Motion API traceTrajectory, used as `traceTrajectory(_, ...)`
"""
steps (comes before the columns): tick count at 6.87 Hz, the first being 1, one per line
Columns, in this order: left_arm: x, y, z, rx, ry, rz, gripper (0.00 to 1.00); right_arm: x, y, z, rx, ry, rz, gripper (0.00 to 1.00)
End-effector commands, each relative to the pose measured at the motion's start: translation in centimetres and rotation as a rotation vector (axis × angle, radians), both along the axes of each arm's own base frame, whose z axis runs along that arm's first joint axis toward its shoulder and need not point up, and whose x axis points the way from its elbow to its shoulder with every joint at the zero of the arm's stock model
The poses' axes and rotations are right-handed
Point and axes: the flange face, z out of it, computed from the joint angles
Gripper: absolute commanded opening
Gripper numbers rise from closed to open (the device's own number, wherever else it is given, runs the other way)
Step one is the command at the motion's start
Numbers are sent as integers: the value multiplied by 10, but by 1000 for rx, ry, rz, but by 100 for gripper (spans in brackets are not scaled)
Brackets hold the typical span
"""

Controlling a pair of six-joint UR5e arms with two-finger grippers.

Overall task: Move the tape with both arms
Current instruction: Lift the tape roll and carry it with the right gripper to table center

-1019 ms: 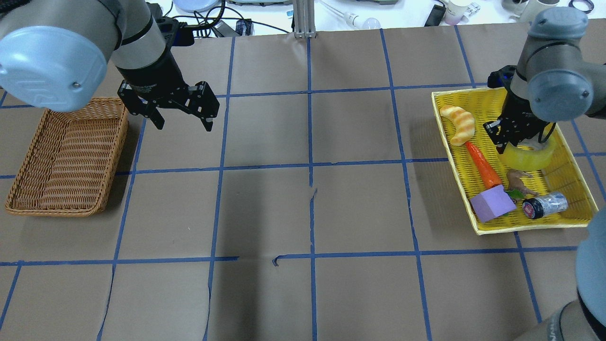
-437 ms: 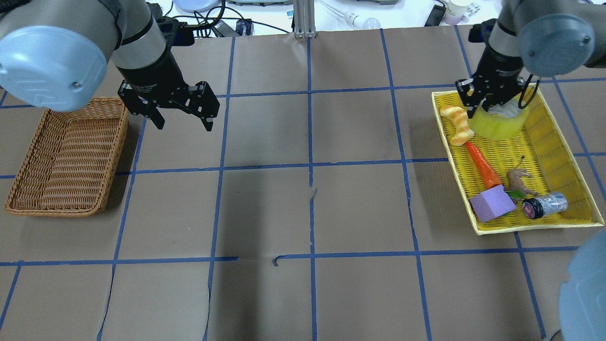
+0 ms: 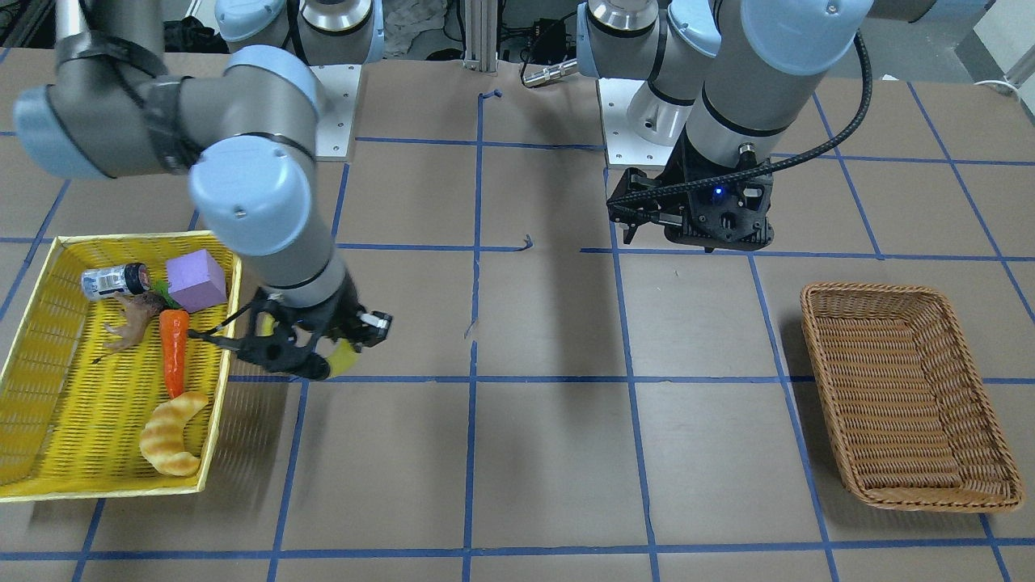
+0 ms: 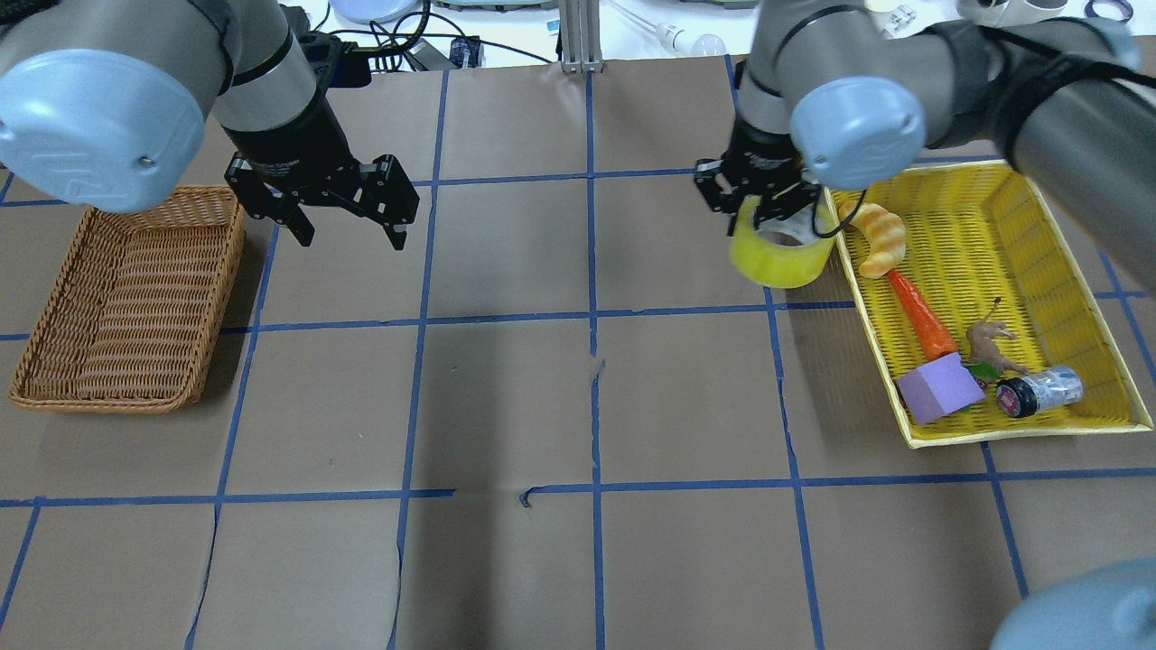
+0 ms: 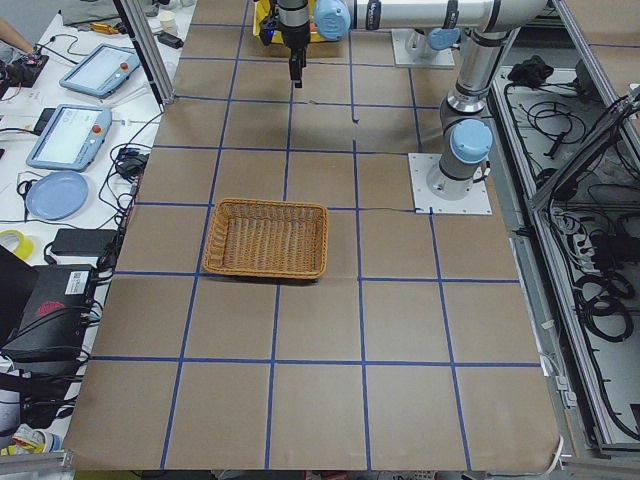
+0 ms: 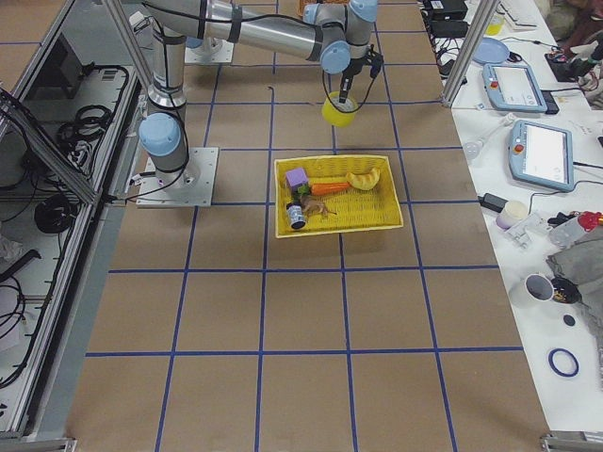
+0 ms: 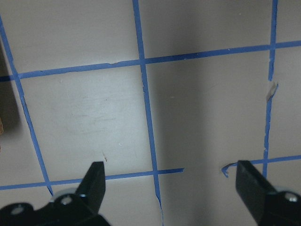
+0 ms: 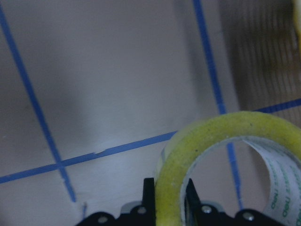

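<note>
The robot's right gripper will set the tape down between the tray and the basket, on bare table [image 3: 525,314] next to the broken blue line.
The tape [image 4: 781,257], a yellow-green roll with a pale core, hangs from my right gripper [image 4: 769,217]. The gripper is shut on the roll's wall, one finger inside the ring and one outside, as the right wrist view [image 8: 211,136] shows. It holds the roll in the air over the brown table, just left of the yellow tray [image 4: 867,298]. The front-facing view shows this gripper [image 3: 303,356] with yellow tape [image 3: 344,356] behind it. My left gripper [image 4: 351,236] is open and empty, hovering right of the wicker basket [image 4: 126,298]; its fingers are wide apart in the left wrist view [image 7: 170,174].
The yellow tray holds a croissant toy [image 4: 876,236], a carrot [image 4: 921,311], a purple block [image 4: 939,386], a toy animal [image 4: 989,343] and a small jar [image 4: 1039,391]. The wicker basket is empty. Blue tape lines grid the brown table.
My right gripper has lifted the tape out of the yellow tray and carried it left, past the tray's rim and over the table. The left arm has not moved.
</note>
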Motion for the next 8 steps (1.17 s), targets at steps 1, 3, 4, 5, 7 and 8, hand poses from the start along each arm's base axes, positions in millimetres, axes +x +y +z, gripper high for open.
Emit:
traceTrajectory(1, 0, 0, 0, 0, 0, -1, 100, 107, 50, -20, -18, -52, -56, 0)
traceTrajectory(3, 0, 0, 0, -1, -5, -3, 100, 174, 77, -68, -39, -67, -136, 0)
traceTrajectory(4, 0, 0, -1, 2, -3, -6, 100, 194, 89, -89, -14, -56, -159, 0)
traceTrajectory(5, 0, 0, -2, 4, 1, -4, 100, 209, 100, -103, 5, -45, -158, 0)
traceTrajectory(7, 0, 1, -5, 10, 1, -3, 100, 220, 109, -121, 50, -52, -143, 8)
traceTrajectory(8, 0, 0, -4, 1, 2, -4, 100, 219, 108, -116, 29, -45, -134, 82)
